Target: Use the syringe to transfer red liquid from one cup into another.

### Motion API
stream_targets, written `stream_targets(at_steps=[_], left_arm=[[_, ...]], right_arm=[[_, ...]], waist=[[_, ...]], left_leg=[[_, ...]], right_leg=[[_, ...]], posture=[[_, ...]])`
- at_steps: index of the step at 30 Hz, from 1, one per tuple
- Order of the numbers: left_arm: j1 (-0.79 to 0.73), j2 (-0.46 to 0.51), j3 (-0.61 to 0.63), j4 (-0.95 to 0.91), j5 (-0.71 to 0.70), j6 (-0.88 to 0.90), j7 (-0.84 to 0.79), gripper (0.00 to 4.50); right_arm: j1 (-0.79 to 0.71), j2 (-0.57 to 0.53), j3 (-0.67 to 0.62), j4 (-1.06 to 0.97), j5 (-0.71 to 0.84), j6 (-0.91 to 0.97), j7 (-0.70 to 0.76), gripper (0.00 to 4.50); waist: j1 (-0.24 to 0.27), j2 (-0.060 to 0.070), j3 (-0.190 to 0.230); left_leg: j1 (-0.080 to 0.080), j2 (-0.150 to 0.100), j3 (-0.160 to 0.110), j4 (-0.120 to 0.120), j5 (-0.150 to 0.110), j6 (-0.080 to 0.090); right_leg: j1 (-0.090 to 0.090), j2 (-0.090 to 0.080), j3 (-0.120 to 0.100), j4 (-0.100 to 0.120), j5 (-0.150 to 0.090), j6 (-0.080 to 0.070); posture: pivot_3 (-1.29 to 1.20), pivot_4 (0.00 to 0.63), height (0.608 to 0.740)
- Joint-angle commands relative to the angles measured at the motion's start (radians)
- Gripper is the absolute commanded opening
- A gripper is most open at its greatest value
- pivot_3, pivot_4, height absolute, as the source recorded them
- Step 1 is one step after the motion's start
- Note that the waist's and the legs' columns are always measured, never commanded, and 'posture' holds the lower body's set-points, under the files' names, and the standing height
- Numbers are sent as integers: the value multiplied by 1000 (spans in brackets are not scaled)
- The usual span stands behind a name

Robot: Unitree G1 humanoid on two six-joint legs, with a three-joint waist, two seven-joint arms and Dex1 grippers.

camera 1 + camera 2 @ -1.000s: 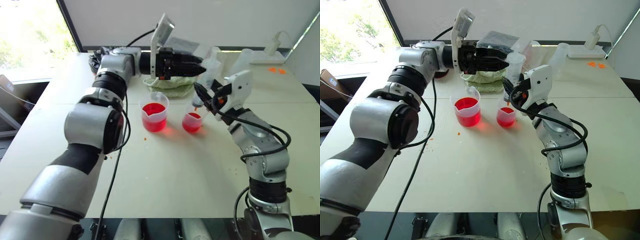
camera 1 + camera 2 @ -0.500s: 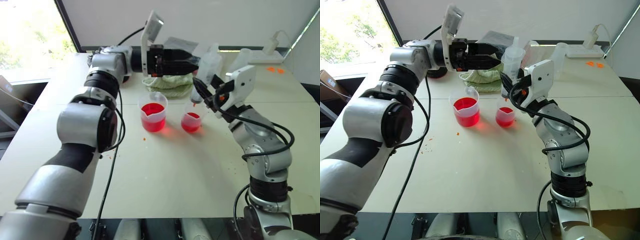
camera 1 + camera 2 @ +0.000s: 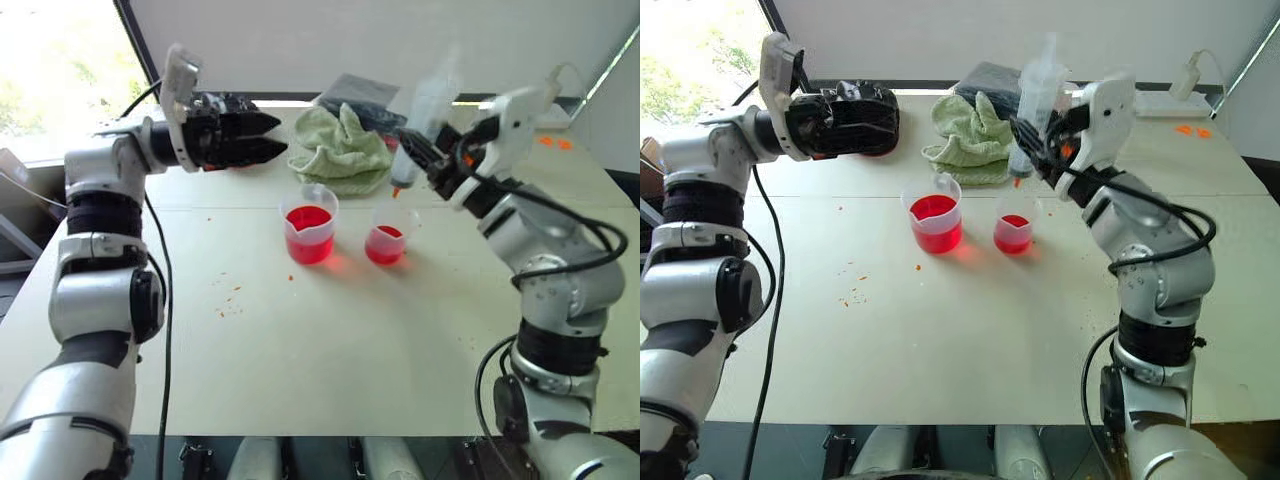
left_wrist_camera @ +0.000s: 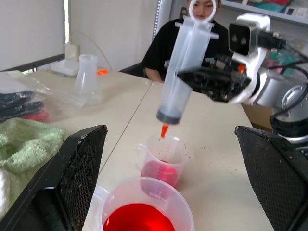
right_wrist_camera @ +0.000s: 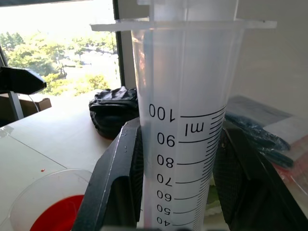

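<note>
I need to let go of the syringe with my right gripper on the table [image 3: 442, 243] next to the smaller cup, away from the larger beaker.
My right gripper [image 3: 428, 160] is shut on the barrel of the syringe [image 3: 420, 125] and holds it nearly upright. The syringe's orange tip hangs just above the smaller cup [image 3: 385, 236], which holds a little red liquid [image 3: 384, 245]. The barrel looks empty, with the plunger pushed in. The larger spouted beaker [image 3: 309, 224] stands to the left of that cup, about half full of red liquid [image 4: 139, 224]. My left gripper [image 3: 266, 138] is open and empty, held level well to the left of both cups and pointing toward them.
A green cloth [image 3: 341, 146] and a dark bag [image 3: 362, 92] lie behind the cups. A black crumpled object [image 5: 113, 113] sits at the far left. A clear flask [image 4: 86, 77] stands on the far right side. A person [image 4: 192, 41] sits beyond the table. Red drops [image 3: 230, 296] dot the tabletop.
My left gripper has drawn away to the left from the top of the syringe, fingers open. My right gripper has lifted the syringe a little above the smaller cup.
</note>
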Motion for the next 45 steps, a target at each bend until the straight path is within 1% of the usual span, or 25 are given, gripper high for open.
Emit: stream_targets(at_steps=[1, 3, 6, 7, 10, 15, 19, 24, 30, 35, 45], left_arm=[[65, 17, 43, -214, -104, 105, 77, 4462], [128, 25, 48, -307, -146, 144, 108, 4462], [207, 42, 40, -415, -193, 180, 142, 4462], [241, 53, 51, -462, -219, 204, 155, 4462], [332, 79, 70, -582, -284, 258, 192, 4462], [488, 112, 68, -738, -350, 289, 257, 4462], [559, 113, 60, -799, -383, 285, 313, 4462], [603, 109, 43, -849, -413, 272, 359, 4462], [624, 94, -11, -866, -404, 236, 402, 4462], [625, 96, -9, -867, -425, 236, 422, 4462], [625, 115, -15, -865, -440, 234, 433, 4462]], right_arm=[[-131, -67, -105, 91, 75, 141, -19, 1428], [-225, -121, -131, 197, 99, 246, -15, 1428], [-337, -195, -134, 356, 102, 371, 0, 1428], [-388, -241, -91, 444, 72, 420, 11, 1428], [-497, -331, 19, 650, 24, 524, 66, 1428], [-563, -386, 162, 841, -56, 553, 139, 1428], [-549, -382, 241, 934, -102, 567, 183, 1428], [-496, -353, 314, 1015, -150, 540, 240, 1428], [-485, -308, 341, 1138, -223, 504, 256, 1428], [-473, -287, 356, 1156, -250, 523, 279, 1428], [-463, -262, 383, 1193, -304, 501, 317, 1428]], waist=[[1, 0, 0], [0, 0, 0], [-1, 0, 0], [-1, 0, 0], [-1, 0, 0], [0, 0, 0], [4, 0, 0], [3, 0, 0], [1, 0, 0], [1, 0, 0], [2, 0, 0]], left_leg=[[0, 0, -1, 0, 0, 0], [0, 0, -1, 0, 0, 0], [0, 0, 0, -1, 0, 0], [0, 0, 0, -1, 0, 0], [0, 1, 2, -2, 0, 0], [0, 2, 3, -3, 0, 0], [0, 2, 3, -3, 0, 0], [-1, 2, 3, -3, 0, 0], [-1, 2, 3, -3, 0, 0], [-1, 2, 3, -3, 0, 0], [0, 2, 3, -3, 0, 0]], right_leg=[[1, 0, 0, 0, 0, 0], [1, 0, 0, 0, 0, 0], [0, 0, 0, 0, 0, 0], [0, 0, 0, 0, 0, 0], [0, 1, 1, -1, 0, 0], [0, 1, 2, -6, 0, 0], [1, 1, 2, -7, 0, 0], [1, 1, 2, -8, 0, 0], [1, 2, 2, -8, 0, 0], [1, 2, 2, -9, 0, 0], [2, 2, 1, -11, 0, 0]], posture=[[0, 150, 711], [0, 150, 711], [0, 150, 711], [0, 150, 711], [0, 150, 711], [0, 150, 711], [0, 150, 711], [0, 150, 711], [0, 150, 711], [0, 150, 711], [0, 150, 711]])
